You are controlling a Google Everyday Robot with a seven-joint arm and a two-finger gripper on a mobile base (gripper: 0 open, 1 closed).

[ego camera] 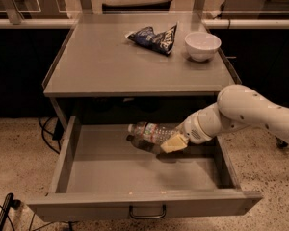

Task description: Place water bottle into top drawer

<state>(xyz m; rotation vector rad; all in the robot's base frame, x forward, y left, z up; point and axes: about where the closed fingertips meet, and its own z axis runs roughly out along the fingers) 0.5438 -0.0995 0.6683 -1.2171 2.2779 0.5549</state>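
I should let go of the water bottle with my gripper on the back half of the top drawer's bottom (148, 145), halfway between the sides.
The top drawer (135, 207) is pulled wide open under the grey tabletop, its dark bar handle at the front. The water bottle (149, 132) lies on its side, cap to the left, low over the back half of the drawer's floor. My gripper (172, 141) comes in from the right on a white arm and is shut on the bottle's right end, with a cream fingertip (173, 143) showing under it. I cannot tell whether the bottle touches the floor.
On the tabletop (106, 66) lie a dark blue snack bag (153, 37) and a white bowl (202, 45) at the back right. The drawer's side walls (63, 155) flank the bottle. A dark cable (48, 134) runs on the speckled floor at left.
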